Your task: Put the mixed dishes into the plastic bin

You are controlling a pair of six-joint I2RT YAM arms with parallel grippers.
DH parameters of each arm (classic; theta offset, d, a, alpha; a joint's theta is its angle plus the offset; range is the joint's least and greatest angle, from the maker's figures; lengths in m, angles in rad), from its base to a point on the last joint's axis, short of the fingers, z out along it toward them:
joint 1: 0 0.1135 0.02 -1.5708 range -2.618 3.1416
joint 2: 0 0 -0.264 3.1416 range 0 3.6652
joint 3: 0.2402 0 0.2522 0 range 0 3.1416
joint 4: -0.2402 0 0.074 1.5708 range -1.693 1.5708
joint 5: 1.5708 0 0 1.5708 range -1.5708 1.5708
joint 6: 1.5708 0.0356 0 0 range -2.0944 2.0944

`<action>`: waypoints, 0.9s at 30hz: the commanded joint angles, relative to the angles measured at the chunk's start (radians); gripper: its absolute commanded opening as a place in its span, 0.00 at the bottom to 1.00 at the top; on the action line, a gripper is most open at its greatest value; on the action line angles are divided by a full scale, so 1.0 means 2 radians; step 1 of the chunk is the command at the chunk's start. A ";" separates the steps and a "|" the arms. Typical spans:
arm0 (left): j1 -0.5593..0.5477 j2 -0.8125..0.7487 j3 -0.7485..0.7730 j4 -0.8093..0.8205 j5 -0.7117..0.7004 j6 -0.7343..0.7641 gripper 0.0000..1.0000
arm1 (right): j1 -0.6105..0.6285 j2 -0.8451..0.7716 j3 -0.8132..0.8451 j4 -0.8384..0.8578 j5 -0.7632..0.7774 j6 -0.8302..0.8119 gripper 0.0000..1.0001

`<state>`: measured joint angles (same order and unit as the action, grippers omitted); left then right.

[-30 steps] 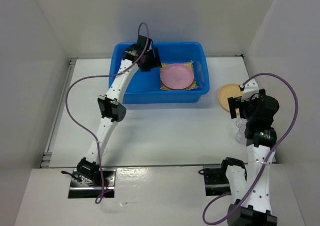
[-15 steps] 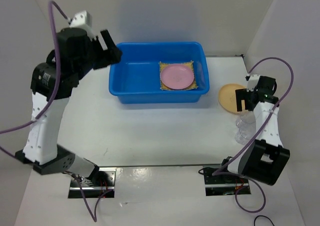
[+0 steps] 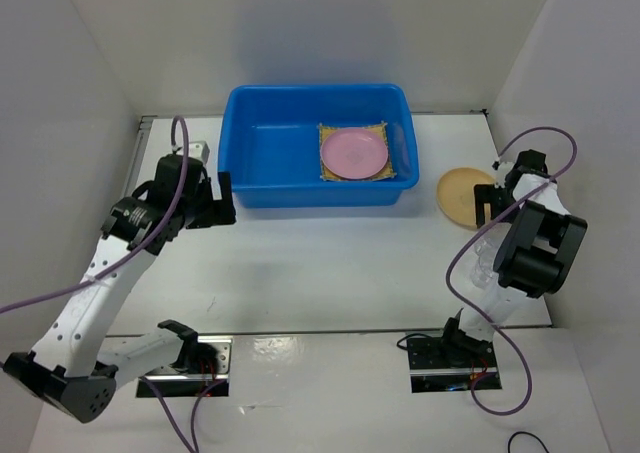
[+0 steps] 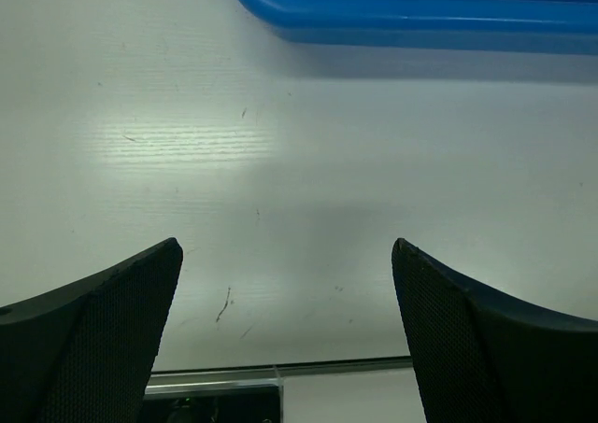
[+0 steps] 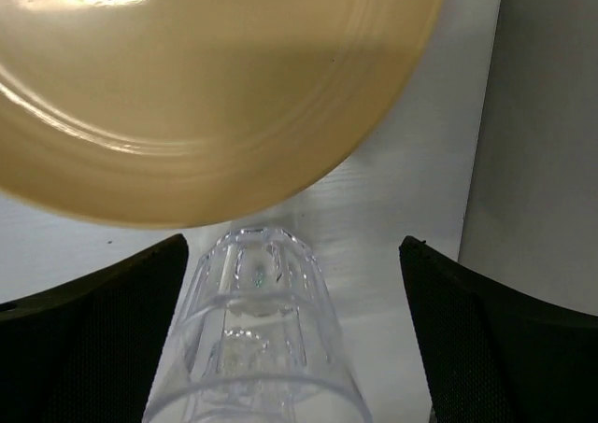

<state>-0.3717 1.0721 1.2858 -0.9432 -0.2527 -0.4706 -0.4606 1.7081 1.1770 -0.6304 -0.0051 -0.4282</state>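
Note:
My right fingers straddle the clear cup, so I'll first move forward to the tan-yellow plate, pinching the plate's wall-side rim (image 5: 350,143).
The blue plastic bin (image 3: 270,188) stands at the back middle; its near wall shows in the left wrist view (image 4: 420,12). Inside, the pink plate (image 3: 353,153) lies on the yellow mat (image 3: 327,175), and a clear cup (image 3: 402,148) lies by the right wall. The tan-yellow plate (image 3: 458,195) rests on the table to the bin's right, also in the right wrist view (image 5: 206,87). The second clear cup (image 3: 485,260) lies just in front of it (image 5: 262,339). My right gripper (image 3: 487,208) is open, its fingers either side of this cup (image 5: 292,241) without touching it. My left gripper (image 3: 215,198) is open and empty over bare table (image 4: 285,246), left of the bin.
White walls close in the table on the left, back and right; the right wall (image 5: 551,115) is near the cup. The table's near edge and a mounting plate (image 4: 215,386) show under my left gripper.
My left arm came out of the bin, swung up and left, and is now held high beside the bin's front left corner. My right gripper shifted by the tan-yellow plate and cup.

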 commanded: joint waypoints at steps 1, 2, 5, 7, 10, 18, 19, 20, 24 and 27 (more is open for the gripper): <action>0.008 -0.043 -0.022 0.040 0.018 0.018 0.99 | -0.017 0.020 0.037 0.003 -0.010 0.007 0.98; 0.008 -0.048 -0.034 0.040 0.024 0.018 0.99 | -0.017 0.027 0.037 0.003 -0.010 0.007 0.98; 0.008 -0.058 -0.043 0.044 0.024 0.018 0.99 | -0.017 0.055 0.046 -0.003 -0.036 0.001 0.87; 0.008 -0.063 -0.048 0.044 0.024 0.018 0.99 | -0.017 0.072 0.046 -0.009 -0.050 -0.004 0.63; 0.008 -0.063 -0.048 0.044 0.024 0.018 0.99 | -0.017 0.083 0.046 -0.009 -0.054 -0.004 0.41; 0.008 -0.073 -0.057 0.044 0.019 0.018 0.99 | -0.036 0.055 0.056 -0.015 -0.072 -0.008 0.11; 0.008 -0.073 -0.057 0.044 0.019 0.018 0.99 | -0.036 0.041 0.057 -0.015 -0.072 -0.008 0.09; 0.008 -0.073 -0.057 0.044 0.014 0.018 0.99 | -0.036 0.035 0.062 -0.021 -0.077 -0.008 0.06; 0.008 -0.077 -0.062 0.049 0.014 0.018 0.99 | -0.036 0.023 0.073 -0.031 -0.083 -0.008 0.27; 0.008 -0.083 -0.066 0.049 0.014 0.018 0.99 | -0.036 0.023 0.078 -0.031 -0.083 -0.008 0.59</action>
<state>-0.3614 0.9264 1.1702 -0.8806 -0.2134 -0.4473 -0.5266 1.8011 1.2900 -0.6735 -0.1505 -0.4385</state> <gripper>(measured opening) 0.990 0.531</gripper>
